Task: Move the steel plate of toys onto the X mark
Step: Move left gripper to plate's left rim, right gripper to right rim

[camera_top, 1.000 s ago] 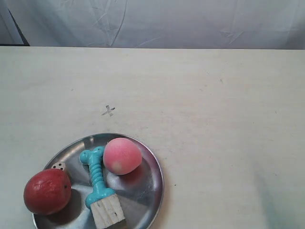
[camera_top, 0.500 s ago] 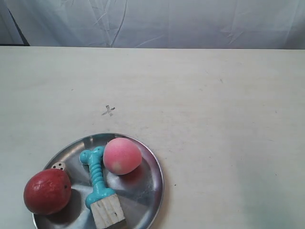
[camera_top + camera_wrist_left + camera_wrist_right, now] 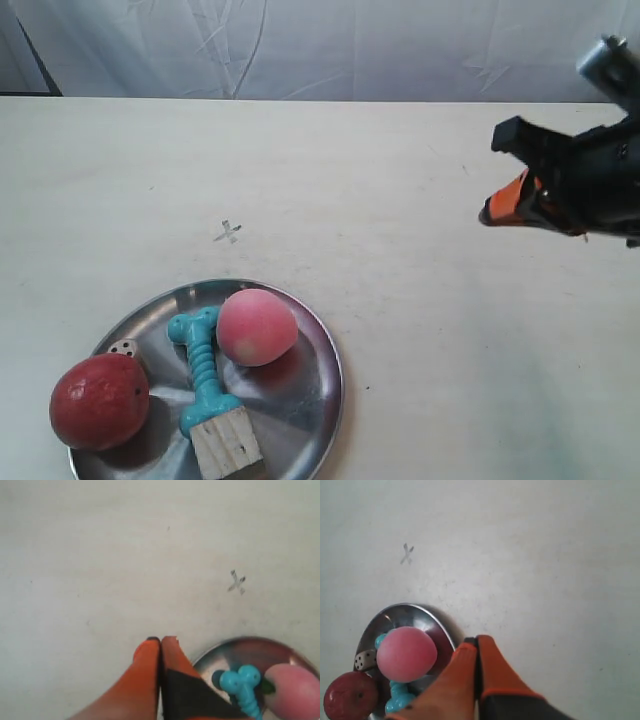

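The left gripper needs to next go to the steel plate's rim [image 3: 124,322] beside the white die and close there, because the plate needs to be moved to the X mark.
The steel plate [image 3: 300,395] lies at the table's front left and holds a red apple [image 3: 98,400], a pink peach [image 3: 257,326], a teal bone toy [image 3: 203,375], a wooden cube [image 3: 227,443] and a white die [image 3: 124,348]. The faint X mark [image 3: 228,232] is on the table just beyond the plate. The arm at the exterior view's right hovers far off, its gripper [image 3: 497,208] pointing toward the plate. My right gripper [image 3: 472,641] is shut and empty, above the table beside the plate [image 3: 405,611]. My left gripper [image 3: 161,640] is shut and empty, still well away from the plate [image 3: 235,647].
The pale table [image 3: 420,300] runs back to a white cloth backdrop [image 3: 350,45]. The X mark [image 3: 236,582] shows in the left wrist view and the X mark [image 3: 407,554] in the right wrist view, both on bare tabletop beyond the plate.
An arm with orange fingers has come into the exterior view from the right edge. The plate and its toys have not moved.
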Available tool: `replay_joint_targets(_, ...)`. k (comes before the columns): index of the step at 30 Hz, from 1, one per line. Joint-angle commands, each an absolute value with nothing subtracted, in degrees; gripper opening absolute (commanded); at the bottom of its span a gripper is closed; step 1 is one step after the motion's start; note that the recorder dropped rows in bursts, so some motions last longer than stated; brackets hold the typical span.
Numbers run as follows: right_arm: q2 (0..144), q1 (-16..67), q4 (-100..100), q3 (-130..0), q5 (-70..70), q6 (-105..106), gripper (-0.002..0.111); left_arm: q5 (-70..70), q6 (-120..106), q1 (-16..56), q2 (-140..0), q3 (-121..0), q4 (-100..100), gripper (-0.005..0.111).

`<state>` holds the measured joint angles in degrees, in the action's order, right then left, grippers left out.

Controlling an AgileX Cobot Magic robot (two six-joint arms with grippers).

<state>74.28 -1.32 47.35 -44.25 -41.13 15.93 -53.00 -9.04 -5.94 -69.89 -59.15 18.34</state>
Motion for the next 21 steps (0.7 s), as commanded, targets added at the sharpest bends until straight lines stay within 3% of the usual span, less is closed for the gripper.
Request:
replay_joint_targets(1,76.87,1.76,55.55,-38.27,-37.77,19.97,-0.001,-55.72,-14.56,-6.12,-80.83,-60.16,21.89,0.000)
replay_joint_targets(11,79.94,16.78,59.94,-34.50,-32.31,21.01,-0.001,-61.57,-33.40,-6.12,-97.49,-60.16,36.05,0.000)
replay_joint_targets(14,81.25,17.33,59.53,-34.50,-33.32,21.01,0.002,-62.40,-36.14,-6.12,-100.24,-60.16,37.00,0.007)
replay_joint_targets(17,81.61,17.33,58.85,-34.50,-34.95,21.23,0.016,-63.97,-36.57,-6.12,-102.53,-60.16,37.00,0.022)
replay_joint_targets(21,81.61,17.79,59.30,-34.14,-38.16,21.23,0.044,-64.46,-37.09,-6.12,-105.04,-60.16,36.88,0.046)
